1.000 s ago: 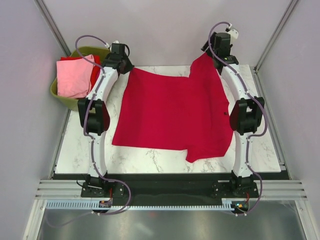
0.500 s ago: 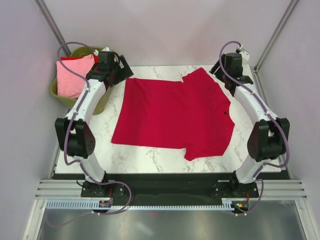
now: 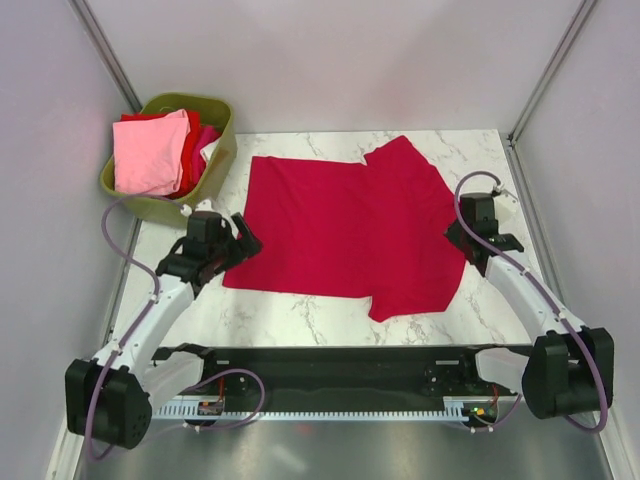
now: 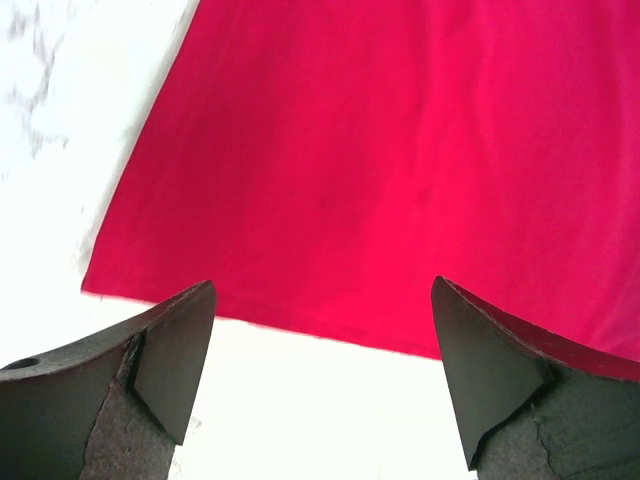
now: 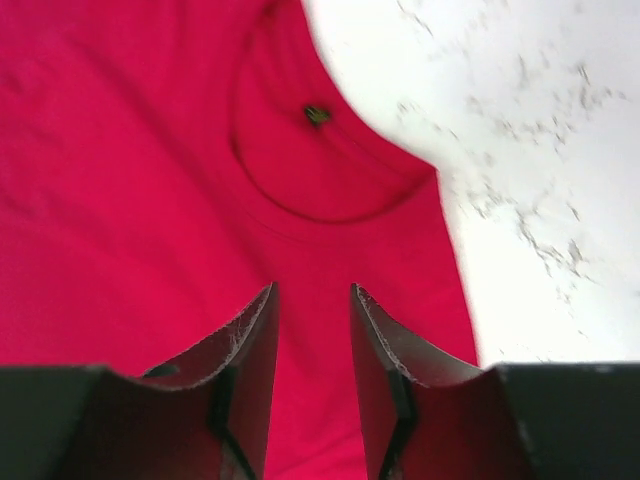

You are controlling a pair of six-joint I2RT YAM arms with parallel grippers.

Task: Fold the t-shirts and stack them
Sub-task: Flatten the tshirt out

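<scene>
My left gripper is about to close on the near hem corner (image 3: 226, 284) (image 4: 90, 287) of the crimson red t-shirt, at the end that is opposite the collar.
A crimson red t-shirt (image 3: 350, 230) lies spread flat on the marble table (image 3: 300, 320), its neck to the right. The round collar and small dark label (image 5: 318, 115) show in the right wrist view. My left gripper (image 3: 240, 246) hovers at the shirt's near left corner, open wide, with only the hem (image 4: 300, 335) and bare table between its fingers (image 4: 322, 285). At the collar side my right gripper (image 3: 468, 238) hangs over the cloth. Its jaws stand a narrow gap apart (image 5: 312, 288) with nothing between them.
An olive-green basket (image 3: 215, 110) stands at the back left. It holds a light pink shirt (image 3: 150, 150), with red (image 3: 190, 150) and magenta (image 3: 208, 138) cloth beside it. Grey walls close in the table on three sides.
The right gripper let go of the lifted shirt part, which now lies flat. Both arms swung back from the far edge toward the near side. The left jaws opened and the right jaws narrowed.
</scene>
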